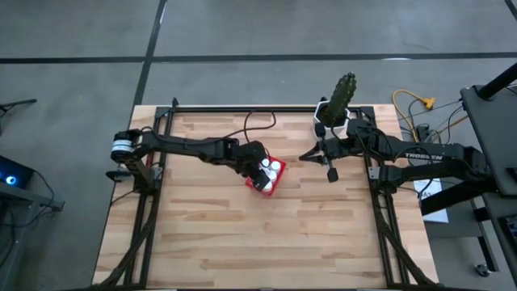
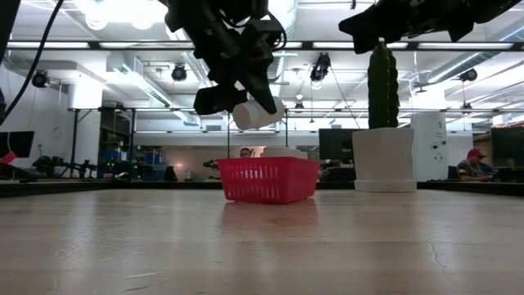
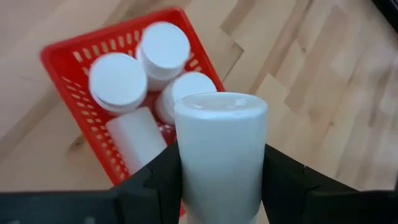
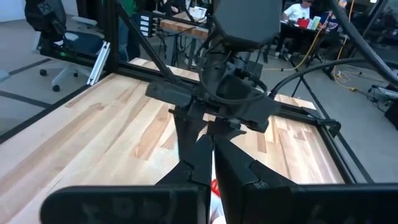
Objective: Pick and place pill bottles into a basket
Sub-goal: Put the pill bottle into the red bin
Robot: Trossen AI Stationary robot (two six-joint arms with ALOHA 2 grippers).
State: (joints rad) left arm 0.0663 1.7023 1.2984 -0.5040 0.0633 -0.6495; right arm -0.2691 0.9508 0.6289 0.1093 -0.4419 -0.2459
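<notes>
My left gripper is to release the white pill bottle in the near end of the red basket [image 1: 261,183] [image 3: 180,168], next to the lying bottle.
The red basket [image 3: 62,59] stands near the middle of the table [image 1: 242,234]. Several white pill bottles are in it, three upright [image 3: 118,81] and one lying [image 3: 134,140]. My left gripper [image 1: 257,166] hangs just above the basket's left side, shut on another white pill bottle [image 2: 258,113]. My right gripper [image 1: 305,155] is shut on nothing. It is held in the air to the right of the basket, near the cactus pot [image 1: 339,109], and points toward the left arm. My left gripper pinches the pill bottle's round side wall [image 3: 186,168] between its two fingers [image 3: 283,180]. The fingers slant down from the table's left and lie along the bottle. One flat end [image 3: 221,106] points away from the wrist. The bottle is tilted and lifted clear above the basket [image 2: 268,179].
A white pot with a tall green cactus [image 2: 383,156] stands at the far right of the table. Black frame rails [image 1: 376,202] run along the table's edges. Bare wood lies in front of the basket.
</notes>
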